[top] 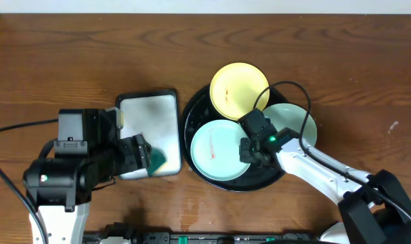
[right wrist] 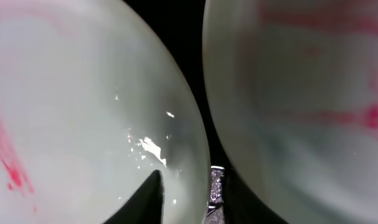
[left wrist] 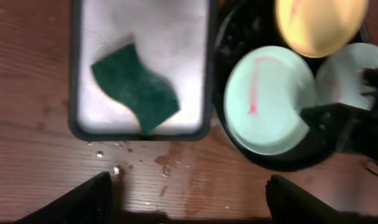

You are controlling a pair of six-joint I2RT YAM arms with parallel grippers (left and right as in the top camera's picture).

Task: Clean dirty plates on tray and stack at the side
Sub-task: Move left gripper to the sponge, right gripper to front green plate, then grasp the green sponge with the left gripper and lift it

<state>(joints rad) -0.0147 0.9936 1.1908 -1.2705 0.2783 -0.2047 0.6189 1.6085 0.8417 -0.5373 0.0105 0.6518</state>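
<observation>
My left gripper needs to next move to the dark green sponge on the white tray and close on the sponge's narrow middle (top: 152,156) (left wrist: 139,86).
The black tray (top: 193,112) holds three plates: a pale yellow plate (top: 239,88) at the back, a mint green plate (top: 215,150) at the front left with a red smear, and a second mint green plate (top: 298,120) at the right. My right gripper (top: 249,150) is partly open at the right rim of the front-left mint plate. In the right wrist view its fingers (right wrist: 185,193) straddle that plate's rim (right wrist: 83,112), with the other mint plate (right wrist: 301,93) beside it. My left gripper (left wrist: 189,199) is open and empty above the white tray.
A white rectangular tray (top: 147,112) with a black rim lies left of the black tray. A dark green sponge (left wrist: 136,87) lies on it. Small crumbs and damp marks (left wrist: 170,152) lie on the wood in front of the white tray.
</observation>
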